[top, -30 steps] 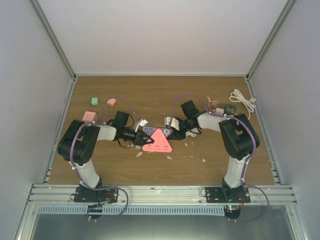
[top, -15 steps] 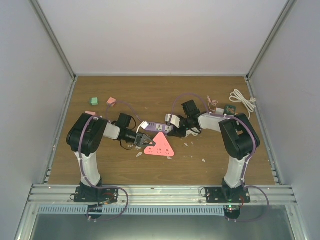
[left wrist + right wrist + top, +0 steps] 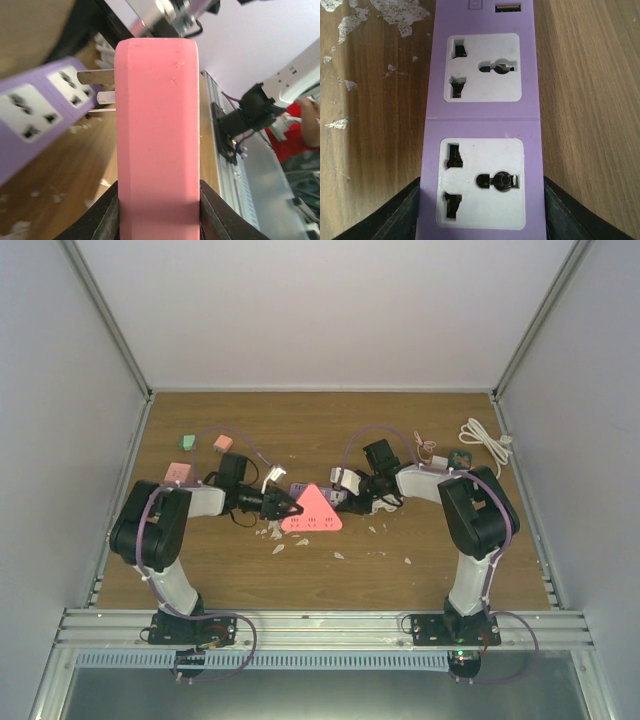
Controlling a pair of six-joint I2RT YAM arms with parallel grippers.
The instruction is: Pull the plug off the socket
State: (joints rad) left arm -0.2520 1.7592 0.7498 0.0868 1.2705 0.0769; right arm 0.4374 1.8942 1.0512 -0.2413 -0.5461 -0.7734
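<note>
Next, my left gripper sets the pink triangular plug, now close to the purple power strip, down on the bare wood [image 3: 257,452], in the space that lies between that gripper and the back wall.
My left gripper [image 3: 285,507] is shut on a pink triangular plug adapter [image 3: 312,511], seen edge-on in the left wrist view [image 3: 157,125] between the jaws of that gripper [image 3: 159,210]. Its metal prongs [image 3: 95,76] are bare, with their tips close to the purple power strip [image 3: 30,115]. My right gripper [image 3: 343,497] is shut on that strip [image 3: 298,490]. In the right wrist view [image 3: 481,212] both outlets of the strip [image 3: 482,120] are empty. The short orange socket block [image 3: 222,443] lies at the back right, away from both grippers.
A green block [image 3: 186,441] and a pink block [image 3: 178,471] lie at the back left. A coiled white cord [image 3: 483,440] and small items [image 3: 427,450] lie at the back right. White flakes [image 3: 300,540] are scattered on the wooden table. Enclosure walls stand on three sides.
My left gripper has carried the pink plug a little toward the back and to the left, and the left arm's elbow has shifted. The right gripper still grips the purple strip in about the same place.
</note>
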